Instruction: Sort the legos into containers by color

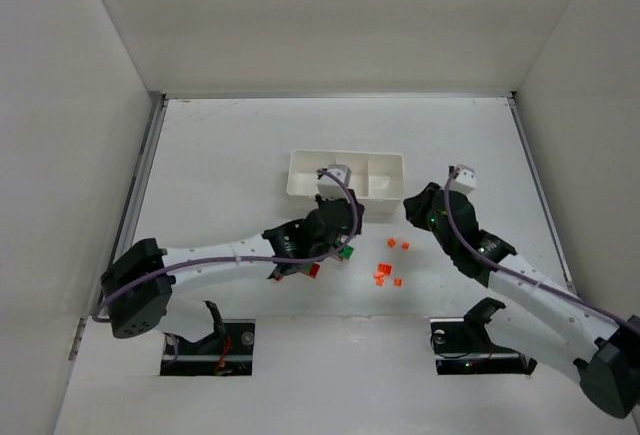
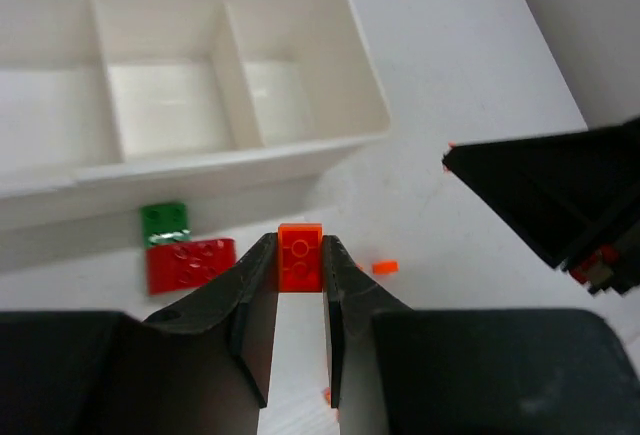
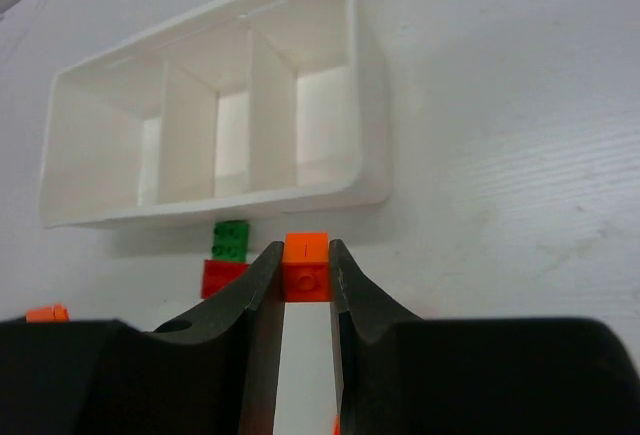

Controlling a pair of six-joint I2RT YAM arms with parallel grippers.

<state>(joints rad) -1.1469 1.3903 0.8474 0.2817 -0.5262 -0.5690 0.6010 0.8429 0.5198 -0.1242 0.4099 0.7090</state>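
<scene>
My left gripper will let go of the small orange lego in the middle compartment of the white tray (image 1: 358,172) (image 2: 197,98).
The white three-compartment tray (image 1: 345,167) stands at mid-table; its compartments look empty in the left wrist view (image 2: 200,105) and the right wrist view (image 3: 210,125). My left gripper (image 1: 348,238) (image 2: 300,260) is shut on a small orange lego (image 2: 300,257), held just in front of the tray. My right gripper (image 1: 410,210) (image 3: 305,270) is shut on another small orange lego (image 3: 305,267) near the tray's right end. A green lego (image 2: 165,221) (image 3: 232,239) joined to a red lego (image 2: 190,263) (image 3: 222,277) lies before the tray. Several tiny orange pieces (image 1: 385,270) lie between the arms.
White walls enclose the table on three sides. The right arm's black body (image 2: 560,195) shows close on the right of the left wrist view. One loose orange piece (image 2: 385,267) lies beside the left fingers; the one at the left edge of the right wrist view is held in my left gripper.
</scene>
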